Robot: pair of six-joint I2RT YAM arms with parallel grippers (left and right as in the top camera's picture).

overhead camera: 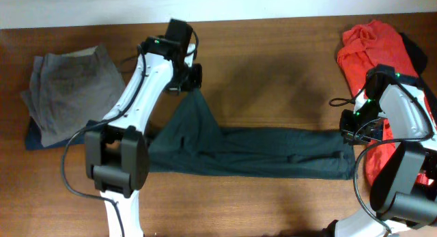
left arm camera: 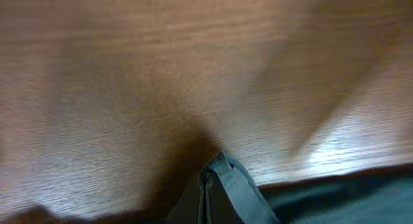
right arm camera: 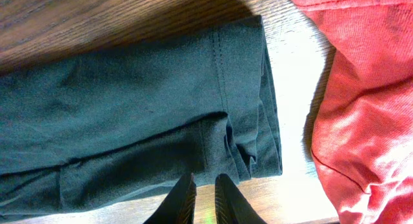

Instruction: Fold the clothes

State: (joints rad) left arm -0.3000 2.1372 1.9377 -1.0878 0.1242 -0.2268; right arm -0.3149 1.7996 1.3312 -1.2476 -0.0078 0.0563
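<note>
Next, I let go of the peaked corner of the trousers with my left gripper just inside their far edge (overhead camera: pixel 213 137), at the place where the flat legs begin.
The clothes, dark charcoal trousers (overhead camera: pixel 273 151), lie lengthwise across the front of the table. One corner is drawn up into a peak toward the back left. My left gripper (overhead camera: pixel 193 78) is shut on that peak. In the left wrist view the pinched fabric (left arm camera: pixel 222 175) rises to a point between the dark jaws of the left gripper (left arm camera: pixel 210 188), above bare wood. My right gripper (overhead camera: pixel 351 131) hovers at the trousers' right end. In the right wrist view the hems (right arm camera: pixel 251 121) lie just beyond my right gripper (right arm camera: pixel 205 192). Its fingers stand narrowly apart with only table between them.
Folded grey-khaki trousers (overhead camera: pixel 68 90) rest at the back left on a navy garment (overhead camera: pixel 34 138). A red garment (overhead camera: pixel 372 42) is heaped at the right edge, close beside the hems (right arm camera: pixel 368 88). A black cloth edge (overhead camera: pixel 413 49) shows behind it.
</note>
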